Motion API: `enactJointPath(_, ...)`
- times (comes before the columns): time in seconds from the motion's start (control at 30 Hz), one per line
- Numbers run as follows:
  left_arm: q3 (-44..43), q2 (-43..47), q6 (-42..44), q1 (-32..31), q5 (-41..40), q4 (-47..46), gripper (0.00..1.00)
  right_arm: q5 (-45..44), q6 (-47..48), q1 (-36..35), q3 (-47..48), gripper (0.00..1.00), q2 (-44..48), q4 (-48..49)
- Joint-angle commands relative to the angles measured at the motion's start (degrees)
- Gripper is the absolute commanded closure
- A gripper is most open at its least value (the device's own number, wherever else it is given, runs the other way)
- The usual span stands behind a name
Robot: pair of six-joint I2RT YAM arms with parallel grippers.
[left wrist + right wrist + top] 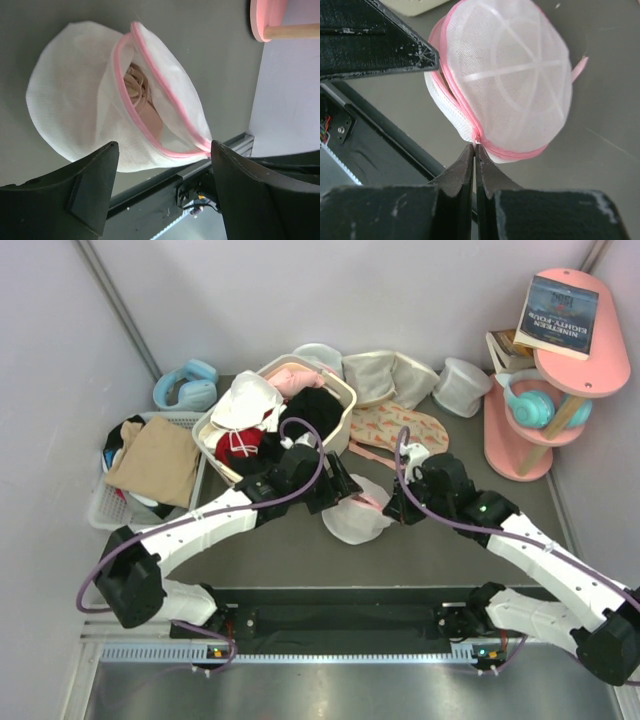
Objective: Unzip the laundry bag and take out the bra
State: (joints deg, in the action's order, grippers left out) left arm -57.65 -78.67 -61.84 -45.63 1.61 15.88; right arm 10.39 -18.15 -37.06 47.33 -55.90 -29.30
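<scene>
The laundry bag's slit is narrow over the bra. Next, my left gripper takes the pink rim [142, 127] before my right gripper pulls the lid wide open.
The laundry bag [356, 524], a round white mesh pouch with a pink rim, is held up above the dark table between my two arms. In the left wrist view the laundry bag [75, 95] gapes open along its pink zip, and the bra [141, 100], pale and bunched, shows inside. My left gripper [162, 162] hangs open with the bag's pink edge between its fingers [95, 185], not gripped. My right gripper [475, 146] is shut, its tips pinching the pink seam of the laundry bag [510, 75] at the lower edge.
A cream laundry basket [342, 390] full of clothes stands behind the bag. A flat pink printed cloth [395, 425], a plain white pouch [462, 385], blue headphones [187, 385], a white crate [100, 505] at left and a pink shelf [560, 360] at right surround the work area.
</scene>
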Motion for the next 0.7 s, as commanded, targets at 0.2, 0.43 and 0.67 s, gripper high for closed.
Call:
enactJointPath(0.2,2.54,5.11,-5.83,-2.45,-2.58,-1.90,0.21,-0.46,-3.20,-9.87,3.29,1.00,-7.46,8.20)
enactJointPath(0.43,3.06,3.09,-6.36,-2.80,0.59,-1.11,0.37,-1.34,-2.33,-12.16,5.40,1.00,-9.49,7.85)
enactJointPath(0.67,4.30,2.48,-6.27,-2.80,1.82,-3.40,0.65,-1.78,-2.41,-12.16,5.14,1.00,-9.40,7.50)
